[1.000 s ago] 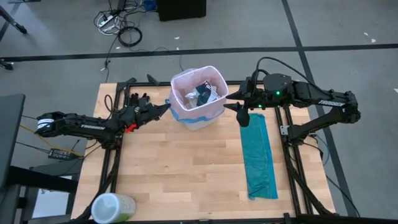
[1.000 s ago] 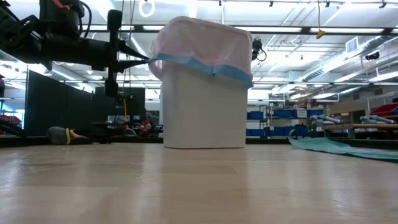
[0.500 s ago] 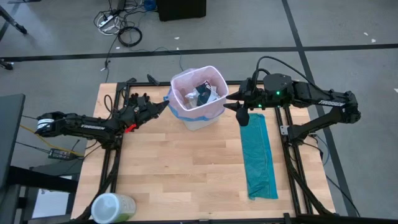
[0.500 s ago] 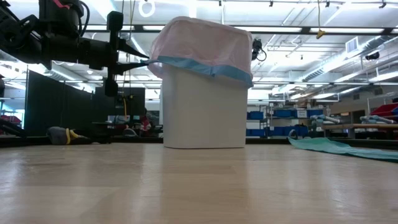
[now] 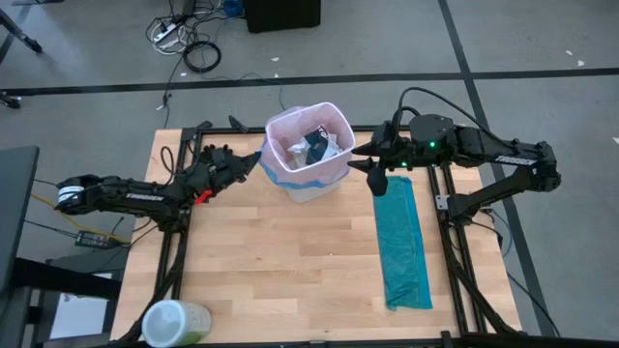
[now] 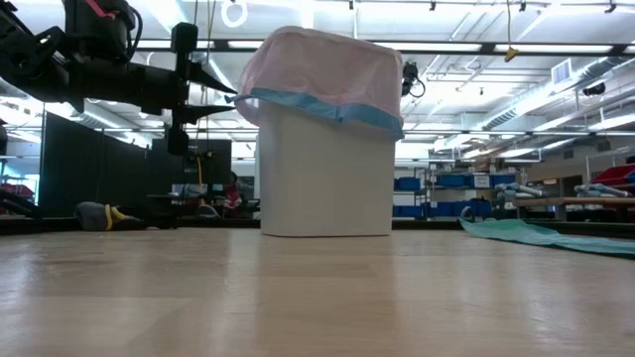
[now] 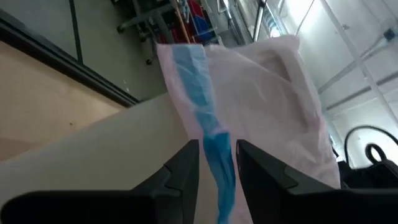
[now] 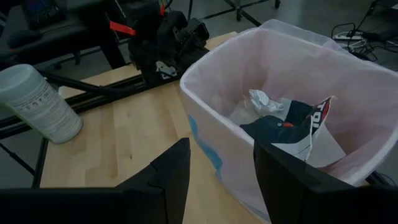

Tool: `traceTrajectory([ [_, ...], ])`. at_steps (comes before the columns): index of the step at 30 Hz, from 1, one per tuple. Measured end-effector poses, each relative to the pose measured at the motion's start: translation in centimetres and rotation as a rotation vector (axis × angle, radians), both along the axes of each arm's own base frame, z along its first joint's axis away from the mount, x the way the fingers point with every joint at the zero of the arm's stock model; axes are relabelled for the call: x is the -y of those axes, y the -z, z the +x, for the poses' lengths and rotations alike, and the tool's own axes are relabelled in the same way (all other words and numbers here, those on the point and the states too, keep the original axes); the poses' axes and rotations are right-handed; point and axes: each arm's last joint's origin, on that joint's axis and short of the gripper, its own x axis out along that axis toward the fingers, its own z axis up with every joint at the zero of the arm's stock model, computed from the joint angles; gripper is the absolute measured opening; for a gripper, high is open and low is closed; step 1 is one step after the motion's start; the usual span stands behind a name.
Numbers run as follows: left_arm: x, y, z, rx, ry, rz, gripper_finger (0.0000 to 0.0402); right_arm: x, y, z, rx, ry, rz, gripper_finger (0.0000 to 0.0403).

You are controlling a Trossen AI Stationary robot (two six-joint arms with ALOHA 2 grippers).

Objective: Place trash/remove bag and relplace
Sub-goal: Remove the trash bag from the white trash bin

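My left gripper's open fingers are around the blue band, which hangs loose below the bin's rim, so I will pinch the blue band [image 6: 258,95] and pull it above the bin's rim.
A white bin [image 6: 322,178] stands at the table's far middle, lined with the pale pink bag [image 6: 317,69] whose blue band [image 6: 337,107] is folded over the rim. Trash [image 5: 314,145], crumpled white paper and a black-and-white packet [image 8: 283,121], lies inside. My left gripper [image 5: 259,160] is at the bin's left side, part open around the blue band. My right gripper [image 5: 360,164] is open and level at the bin's right side, with its fingers clear of the bag [image 8: 217,118]. My left gripper has the bag's blue band [image 7: 217,158] between its two fingers at the rim's left side. The fingers come level from the table's left [image 6: 230,97]. The band is drawn a little out from the bin wall, and the rest of the bag stays over the rim.
A folded teal-green plastic bag [image 5: 404,242] lies along the table's right side. A white and green cylindrical container [image 5: 174,322] lies at the near left corner. Black frame rails [image 5: 174,242] run along both side edges. Bare wood lies in front of the bin.
My left gripper has gone slightly toward the far edge with the blue band, and the bag's left rim has come a little out from the bin. The bin has stayed in place.
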Motion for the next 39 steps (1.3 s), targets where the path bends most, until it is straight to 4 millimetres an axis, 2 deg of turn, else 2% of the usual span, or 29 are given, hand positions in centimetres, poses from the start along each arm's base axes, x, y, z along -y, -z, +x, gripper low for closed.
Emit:
traceTrajectory([
  [12,0.1,0.2,0.1,-0.018,0.046,-0.002,0.0112,0.0,0.0,0.0,0.0,0.0,0.0,0.0163],
  [15,0.1,0.3,0.1,-0.036,0.037,-0.007,0.0086,0.0,0.0,0.0,0.0,0.0,-0.001,0.0162],
  [20,0.1,0.4,0.1,-0.045,0.023,-0.001,0.0013,0.0,0.0,0.0,0.001,0.0,0.0,0.0162],
  [22,0.0,0.3,0.0,-0.038,0.011,0.002,0.0008,0.0,0.0,0.0,0.0,0.006,-0.002,0.0162],
  [26,0.1,-0.7,-0.1,0.068,0.012,0.022,0.0004,0.3,0.1,0.1,0.0,0.099,0.002,0.0162],
  [33,0.6,-3.7,-0.4,0.344,0.042,0.076,0.0002,1.2,1.8,0.7,-0.124,0.287,-0.007,0.0162],
  [39,1.8,-5.6,0.7,0.388,0.129,0.068,0.0001,2.5,3.7,1.2,-0.219,0.473,0.055,0.0162],
])
